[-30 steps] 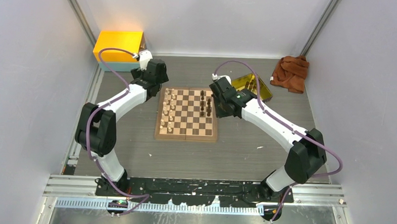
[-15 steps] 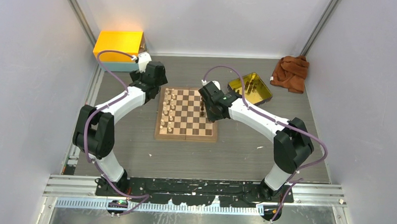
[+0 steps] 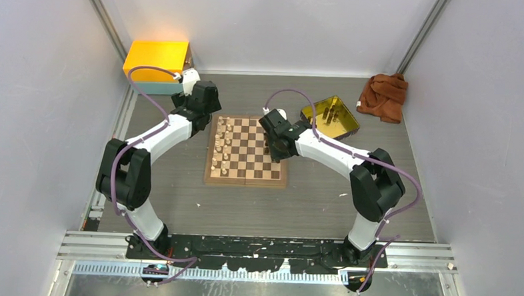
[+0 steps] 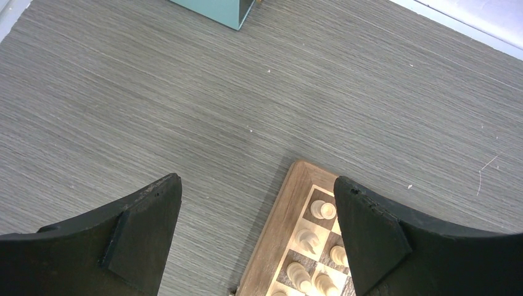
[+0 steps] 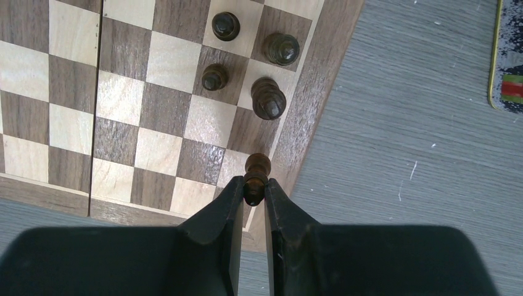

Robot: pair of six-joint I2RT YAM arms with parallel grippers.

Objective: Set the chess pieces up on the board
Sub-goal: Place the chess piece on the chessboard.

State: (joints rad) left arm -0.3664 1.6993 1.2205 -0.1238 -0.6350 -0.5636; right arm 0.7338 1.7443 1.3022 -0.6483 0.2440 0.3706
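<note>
The dark chess piece will go on the empty dark edge square (image 3: 275, 159) (image 5: 252, 131) beside the tall dark piece. My right gripper needs to let go of it there.
The board (image 3: 244, 181) lies mid-table. Cream chess pieces (image 3: 223, 146) fill its two left columns. Several dark chess pieces (image 5: 267, 98) stand by its right edge. My right gripper (image 5: 253, 185) is shut on a dark piece (image 5: 257, 163), held over an edge square beside the board's right border (image 5: 308, 105). I cannot tell whether the piece touches the square. From above, the right gripper (image 3: 276, 145) covers that edge. My left gripper (image 4: 256, 180) stands open and empty above the board's far left corner (image 4: 295, 203), near cream pieces (image 4: 322, 209); the top view shows the left gripper (image 3: 206, 105) there.
A yellow tin tray (image 3: 346, 125) with a few dark pieces sits right of the board's far corner. Its rim (image 5: 495, 61) shows in the right wrist view. A yellow and teal box (image 3: 156, 60) stands far left, a brown cloth (image 3: 383, 94) far right.
My right arm has swung left from near the tray to over the board's right edge, its jaws staying shut. The left arm has hardly moved.
</note>
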